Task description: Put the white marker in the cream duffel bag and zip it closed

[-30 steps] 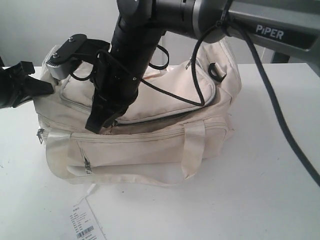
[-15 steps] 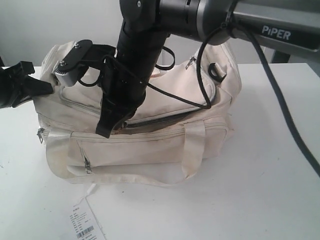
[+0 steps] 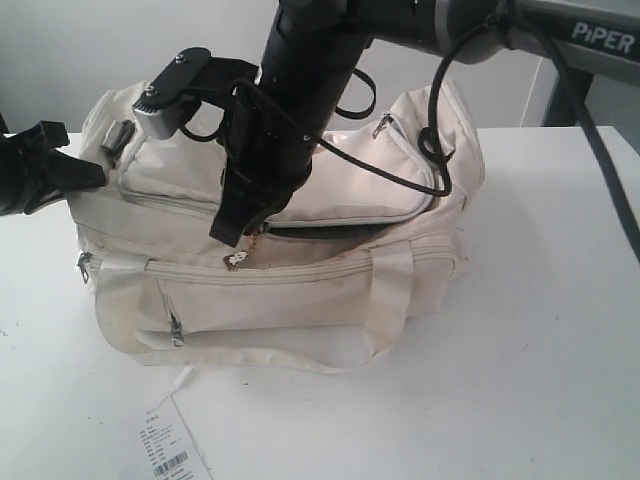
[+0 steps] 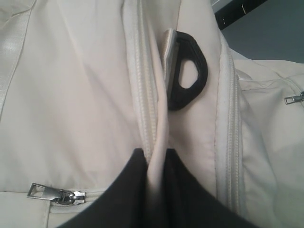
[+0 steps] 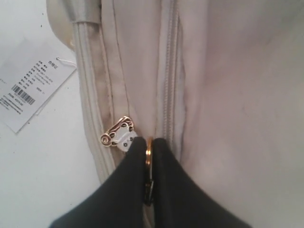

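I should open my right gripper, as its fingers hold the gold ring along the zipper, then turn it across the zipper and take the zip pull (image 3: 263, 229) before drawing the zipper closed.
The cream duffel bag (image 3: 300, 300) lies on the white table. My right gripper (image 3: 228, 236) reaches across onto the bag's top zipper and is shut on the gold ring of the zip pull (image 5: 148, 145); a small gold and white charm (image 5: 118, 134) hangs beside it. Right of this gripper a dark stretch of the top zipper (image 3: 330, 230) still gapes. At the bag's left end my left gripper (image 3: 98, 173) is shut on a fold of cream fabric (image 4: 156, 142), near a black end clip (image 4: 186, 71). The white marker is hidden.
A barcode paper tag (image 3: 170, 445) lies on the table in front of the bag on a string. The right arm's black cable (image 3: 420, 150) loops over the bag's top. A strap handle (image 3: 385, 300) hangs down the front. Bare table spreads to the right.
My right gripper has moved rightward along the top zipper with the pull in it, and the dark gap has grown shorter. The left gripper has stayed put on the bag's end.
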Robot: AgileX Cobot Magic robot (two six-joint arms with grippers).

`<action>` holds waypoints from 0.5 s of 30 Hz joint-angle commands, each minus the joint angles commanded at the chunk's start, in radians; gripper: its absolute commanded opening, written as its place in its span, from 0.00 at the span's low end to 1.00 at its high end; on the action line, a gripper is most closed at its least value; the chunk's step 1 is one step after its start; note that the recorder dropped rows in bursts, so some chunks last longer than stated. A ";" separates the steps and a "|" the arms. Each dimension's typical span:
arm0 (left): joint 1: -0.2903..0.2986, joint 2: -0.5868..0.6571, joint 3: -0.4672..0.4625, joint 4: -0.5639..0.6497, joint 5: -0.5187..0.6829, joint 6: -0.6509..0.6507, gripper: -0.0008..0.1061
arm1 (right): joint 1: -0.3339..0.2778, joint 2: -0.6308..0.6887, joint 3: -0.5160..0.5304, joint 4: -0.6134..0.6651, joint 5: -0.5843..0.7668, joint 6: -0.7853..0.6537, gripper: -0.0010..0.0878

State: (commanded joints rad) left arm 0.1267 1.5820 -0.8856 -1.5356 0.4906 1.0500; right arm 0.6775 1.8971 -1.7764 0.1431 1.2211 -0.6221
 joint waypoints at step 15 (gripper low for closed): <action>0.000 0.000 0.000 0.000 -0.005 0.000 0.01 | -0.041 -0.011 0.060 -0.010 0.000 -0.002 0.01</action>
State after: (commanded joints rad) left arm 0.1267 1.5820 -0.8856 -1.5355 0.4857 1.0500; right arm 0.6360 1.8863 -1.7163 0.1328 1.2211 -0.6242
